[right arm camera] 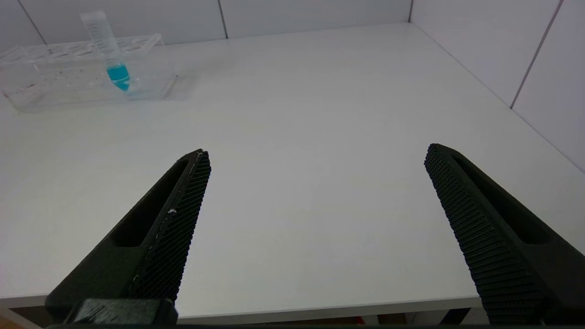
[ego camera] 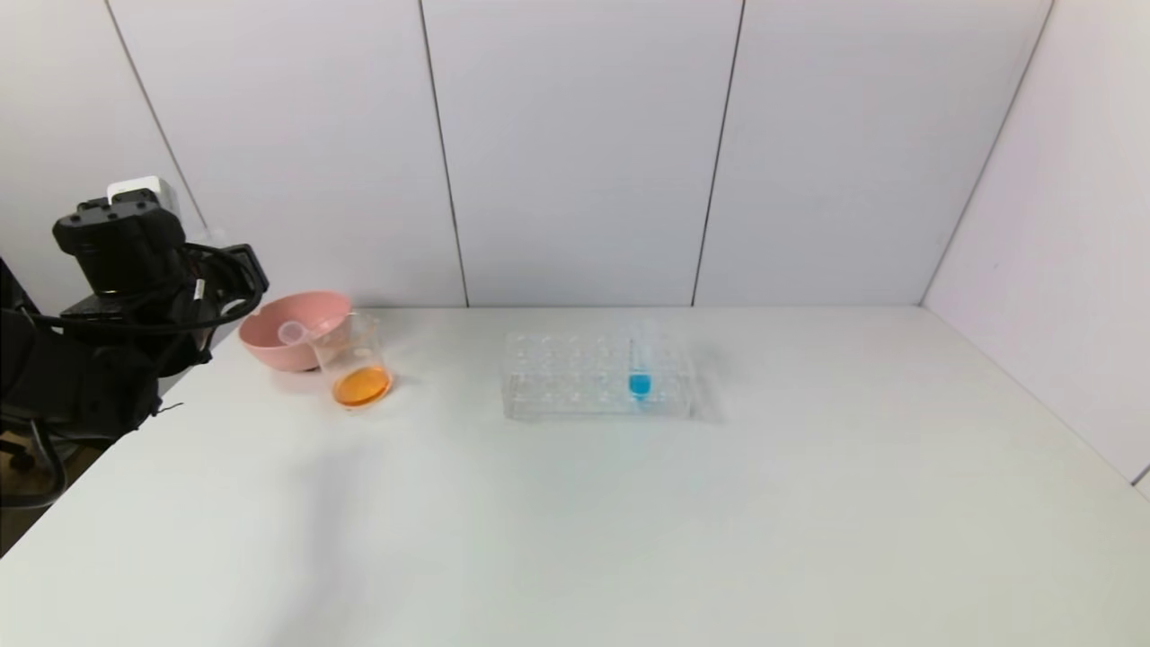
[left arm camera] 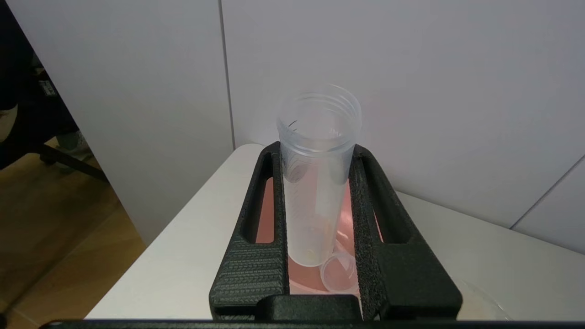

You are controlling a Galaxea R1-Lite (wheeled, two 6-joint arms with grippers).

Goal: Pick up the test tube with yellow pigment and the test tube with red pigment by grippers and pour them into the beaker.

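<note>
My left gripper should release the empty clear test tube inside the pink bowl (ego camera: 292, 335) (left arm camera: 311, 274), beside the second empty tube.
My left gripper (left arm camera: 317, 148) is shut on an empty clear test tube (left arm camera: 315, 183) with a faint yellowish trace at its rounded tip. It holds the tube above the pink bowl (left arm camera: 265, 214). A second empty clear tube (left arm camera: 339, 273) lies in that bowl and also shows in the head view (ego camera: 293, 332). The beaker (ego camera: 358, 364) stands beside the bowl and holds orange liquid. No tube with yellow or red liquid is in view. My right gripper (right arm camera: 315, 155) is open and empty, low over the table's front edge.
The clear rack (ego camera: 557, 377) stands mid-table with the blue-liquid tube (ego camera: 640, 373) upright in it; both show in the right wrist view, rack (right arm camera: 45, 77) and tube (right arm camera: 114, 68). The pink bowl (ego camera: 278, 346) sits at the back left. My left arm (ego camera: 135, 261) is at the table's left edge.
</note>
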